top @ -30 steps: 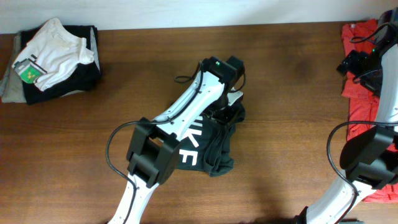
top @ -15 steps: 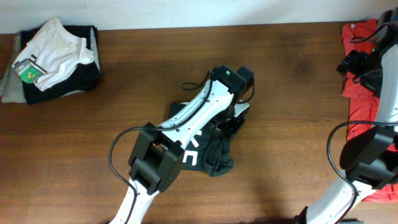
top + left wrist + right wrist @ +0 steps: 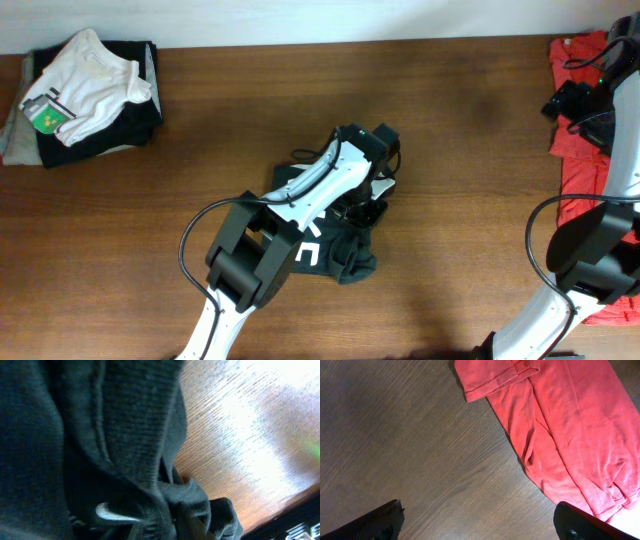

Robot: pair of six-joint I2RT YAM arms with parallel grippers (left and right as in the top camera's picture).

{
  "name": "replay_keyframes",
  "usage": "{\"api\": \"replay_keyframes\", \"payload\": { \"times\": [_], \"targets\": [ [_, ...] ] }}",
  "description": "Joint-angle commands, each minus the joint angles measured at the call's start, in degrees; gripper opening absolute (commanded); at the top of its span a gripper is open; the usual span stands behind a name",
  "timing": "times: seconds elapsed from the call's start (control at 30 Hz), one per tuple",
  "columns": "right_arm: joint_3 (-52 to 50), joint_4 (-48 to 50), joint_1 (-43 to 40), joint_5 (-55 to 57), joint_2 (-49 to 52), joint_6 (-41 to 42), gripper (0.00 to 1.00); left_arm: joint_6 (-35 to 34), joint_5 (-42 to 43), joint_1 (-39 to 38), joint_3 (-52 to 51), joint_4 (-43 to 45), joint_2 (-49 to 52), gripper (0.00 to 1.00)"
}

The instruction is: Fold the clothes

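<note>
I need to close my left gripper, which is buried in bunched folds of the black T-shirt, and pinch the stitched edge (image 3: 145,476) to pull the fabric flat.
The black T-shirt (image 3: 335,245) with white lettering lies bunched at the middle of the table. My left gripper (image 3: 366,203) sits over its upper right part. In the left wrist view, dark folds of the black T-shirt (image 3: 115,445) fill the left side, and my left gripper (image 3: 192,524) is still closing on a bunch of that fabric, its fingers mostly buried. The red T-shirt (image 3: 578,160) lies spread at the right table edge. My right gripper (image 3: 477,512) hovers open over bare wood beside the red T-shirt (image 3: 570,425), nothing between its fingers.
A stack of folded garments (image 3: 85,95), white on black, sits at the far left corner. The left arm (image 3: 250,265) crosses the black shirt from the front edge. The right arm (image 3: 600,230) rises along the right edge. Bare wooden table (image 3: 470,180) lies between the shirts.
My left gripper swung out to the right, then came back down onto the black T-shirt and began closing on a bunch of it. The right arm has not moved.
</note>
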Motion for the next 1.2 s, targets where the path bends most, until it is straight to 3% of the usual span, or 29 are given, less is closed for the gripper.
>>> {"api": "replay_keyframes", "payload": {
  "times": [0.0, 0.17, 0.37, 0.4, 0.43, 0.5, 0.73, 0.9, 0.93, 0.97, 1.0, 1.03, 1.13, 1.17],
  "targets": [
    [0.6, 0.0, 0.0, 0.9, -0.7, 0.3, 0.99, -0.2, 1.1, 0.1, 0.4, 0.8, -1.2, 0.0],
    [0.6, 0.0, 0.0, 0.9, -0.7, 0.3, 0.99, -0.2, -0.7, 0.1, 8.9, -3.7, -1.6, 0.0],
    [0.6, 0.0, 0.0, 0.9, -0.7, 0.3, 0.99, -0.2, -0.4, -0.1, 9.2, -3.0, -1.6, 0.02],
    [0.6, 0.0, 0.0, 0.9, -0.7, 0.3, 0.99, -0.3, -0.4, -0.3, 9.2, -2.6, -1.5, 0.06],
    [0.6, 0.0, 0.0, 0.9, -0.7, 0.3, 0.99, -0.4, -0.4, -0.6, 9.2, -1.6, -1.5, 0.19],
    [0.6, 0.0, 0.0, 0.9, -0.7, 0.3, 0.99, -0.4, -0.4, -1.5, 9.2, 0.6, -1.5, 0.22],
    [0.6, 0.0, 0.0, 0.9, -0.7, 0.3, 0.99, -0.6, -0.5, -5.2, 9.2, 6.1, -0.6, 0.22],
    [0.6, 0.0, 0.0, 0.9, -0.7, 0.3, 0.99, -1.7, -8.0, -4.7, 10.8, 2.1, -2.3, 0.22],
    [0.6, 0.0, 0.0, 0.9, -0.7, 0.3, 0.99, -1.7, -8.5, -4.0, 12.3, -1.8, -3.7, 0.25],
    [0.6, 0.0, 0.0, 0.9, -0.7, 0.3, 0.99, -1.7, -9.1, -3.4, 12.7, -4.7, -4.6, 0.36],
    [0.6, 0.0, 0.0, 0.9, -0.7, 0.3, 0.99, -1.7, -9.5, -2.9, 12.7, -7.4, -5.0, 0.49],
    [0.6, 0.0, 0.0, 0.9, -0.7, 0.3, 0.99, -1.9, -9.4, -1.9, 12.6, -12.8, -5.0, 0.67],
    [0.6, 0.0, 0.0, 0.9, -0.7, 0.3, 0.99, -1.9, -8.5, -1.7, 12.0, -17.6, -4.9, 0.69],
    [0.6, 0.0, 0.0, 0.9, -0.7, 0.3, 0.98, -1.9, -6.1, -1.7, 12.0, -18.5, -4.9, 0.76]
  ]
}}
